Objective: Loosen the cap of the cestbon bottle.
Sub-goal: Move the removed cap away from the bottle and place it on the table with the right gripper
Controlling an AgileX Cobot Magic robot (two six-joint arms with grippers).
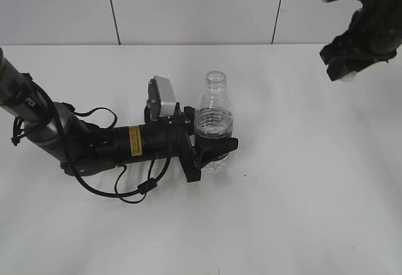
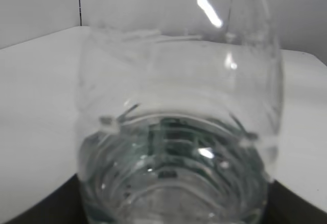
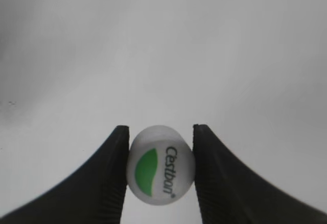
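Next, my right gripper lets go of the white cap on the bare white table (image 1: 327,140) below it, well away from the bottle.
The clear ribbed cestbon bottle (image 1: 214,119) stands upright on the white table with its neck bare and no cap on it. My left gripper (image 1: 217,152) is shut on its lower body. The bottle fills the left wrist view (image 2: 179,132). My right gripper (image 1: 344,71) is raised at the far right, well away from the bottle. In the right wrist view it (image 3: 159,169) is shut on the white cap (image 3: 160,165), whose top shows a green leaf mark and the word Cestbon.
The left arm's black body and cables (image 1: 119,146) lie across the table to the left of the bottle. A white wall with dark seams (image 1: 112,8) runs along the back of the white table (image 1: 301,181).
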